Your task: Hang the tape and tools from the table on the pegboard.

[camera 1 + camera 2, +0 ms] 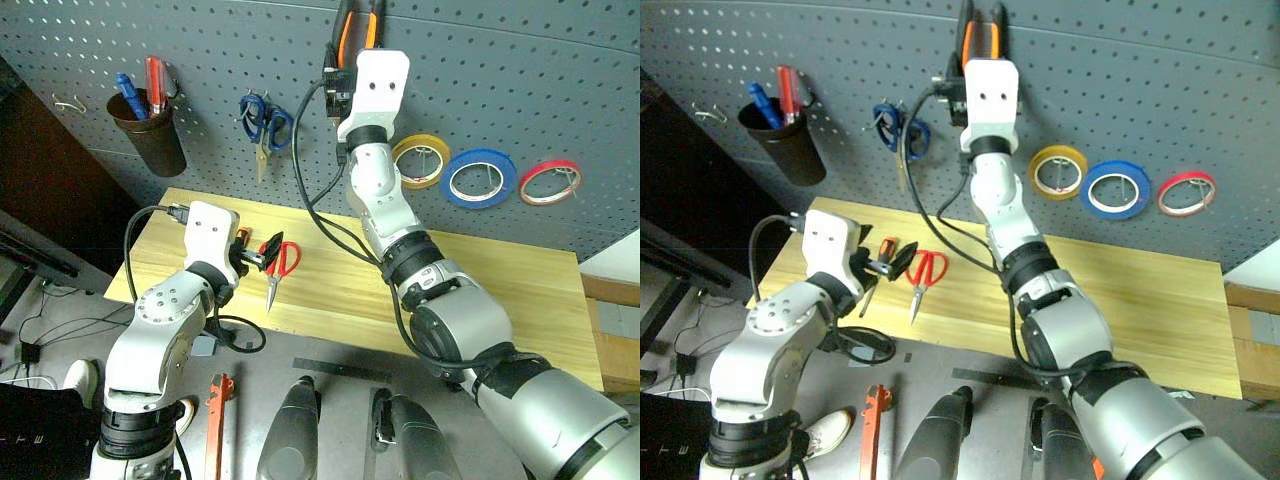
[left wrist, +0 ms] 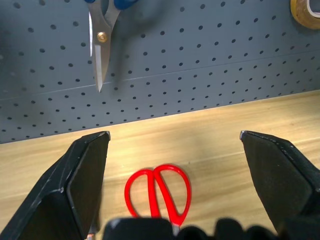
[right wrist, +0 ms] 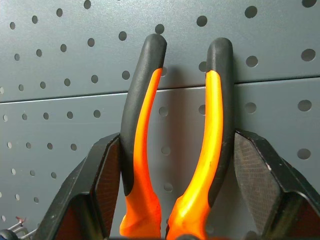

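Note:
The robot's left gripper needs to next go to the red-handled scissors and close on the scissors' blades [image 1: 272, 287], just below their screw, leaving the handles free.
My right gripper [image 3: 175, 142] is shut on the orange-and-black pliers [image 1: 358, 25], raised with their handles pointing up against the dark grey pegboard [image 1: 560, 90]. The blue tape roll [image 1: 482, 178] hangs on a pegboard hook. On the light wooden table [image 1: 500, 290] lie the red-handled scissors [image 1: 280, 262], and a small orange-and-black screwdriver [image 1: 883, 250] lies beside them. My left gripper [image 1: 262, 258] hovers open just over the scissors, with nothing between its fingers.
A yellow roll [image 1: 421, 160] and a red roll [image 1: 550, 183] hang on either side of the blue one. Blue-handled scissors [image 1: 265, 122] and a dark cup of pens [image 1: 148, 130] hang at the board's left. An orange tool [image 1: 218, 410] lies on the floor.

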